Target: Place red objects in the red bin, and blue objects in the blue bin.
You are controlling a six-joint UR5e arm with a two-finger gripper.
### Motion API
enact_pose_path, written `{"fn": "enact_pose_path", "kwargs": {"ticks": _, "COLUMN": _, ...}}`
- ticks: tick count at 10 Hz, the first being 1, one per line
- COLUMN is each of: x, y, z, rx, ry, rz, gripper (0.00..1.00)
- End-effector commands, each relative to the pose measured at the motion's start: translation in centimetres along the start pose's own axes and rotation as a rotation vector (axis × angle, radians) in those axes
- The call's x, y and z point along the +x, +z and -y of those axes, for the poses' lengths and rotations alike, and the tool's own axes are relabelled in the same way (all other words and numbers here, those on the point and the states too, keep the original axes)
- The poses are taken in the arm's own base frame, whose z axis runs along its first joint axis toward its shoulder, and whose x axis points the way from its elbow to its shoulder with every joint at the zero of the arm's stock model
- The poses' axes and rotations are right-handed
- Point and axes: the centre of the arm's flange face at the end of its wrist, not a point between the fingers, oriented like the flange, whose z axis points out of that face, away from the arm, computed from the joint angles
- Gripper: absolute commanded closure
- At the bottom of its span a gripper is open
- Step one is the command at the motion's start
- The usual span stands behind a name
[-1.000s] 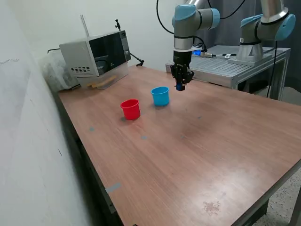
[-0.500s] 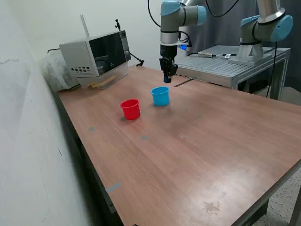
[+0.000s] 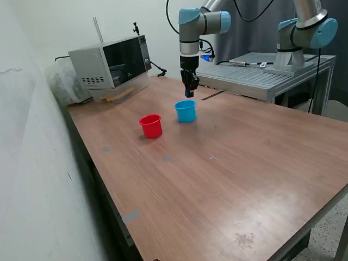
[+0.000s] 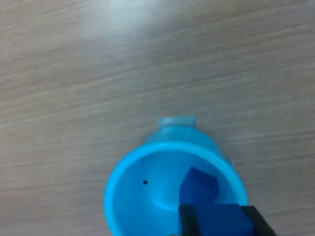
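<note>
I should let go of the dark blue cube inside the blue bin (image 3: 185,111) (image 4: 161,169), next to the cube that already lies there.
My gripper (image 3: 188,91) hangs just above the blue bin (image 3: 185,110), a light blue cup, and is shut on a dark blue cube (image 4: 222,220). In the wrist view the black fingers (image 4: 187,222) pinch this cube over the open mouth of the blue bin (image 4: 129,183). Another dark blue cube (image 4: 197,183) lies inside, on the cup's floor. The red bin (image 3: 151,125), a red cup, stands on the table toward the exterior view's left of the blue one. No red objects show in the wrist view.
A microwave (image 3: 111,65) stands at the table's back corner, on the exterior view's left. A second robot arm (image 3: 304,32) is mounted on a metal bench (image 3: 266,76) behind the wooden table (image 3: 228,179).
The arm has swung toward the exterior view's left with the blue cube, from beside the blue cup to directly over it. Both cups have stayed put.
</note>
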Motion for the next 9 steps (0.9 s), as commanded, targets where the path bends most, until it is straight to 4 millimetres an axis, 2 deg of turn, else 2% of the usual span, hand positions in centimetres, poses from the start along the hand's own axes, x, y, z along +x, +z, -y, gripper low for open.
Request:
{"fn": "enact_pose_path", "kwargs": {"ticks": 1, "x": -0.2, "y": 0.6, "z": -0.2, "rx": 0.01, "ry": 0.004, "rz": 0.0, "gripper": 1.0}}
{"fn": "enact_pose_path", "kwargs": {"ticks": 3, "x": -0.2, "y": 0.9, "z": -0.2, "rx": 0.015, "ry": 0.004, "rz": 0.0, "gripper": 1.0}}
{"fn": "enact_pose_path", "kwargs": {"ticks": 5, "x": 0.1, "y": 2.0, "z": -0.7, "rx": 0.028, "ry": -0.003, "rz": -0.001, "gripper": 1.0}}
{"fn": "enact_pose_path", "kwargs": {"ticks": 9, "x": -0.3, "y": 1.5, "z": -1.6, "rx": 0.007, "ry": 0.005, "rz": 0.0, "gripper": 1.0}}
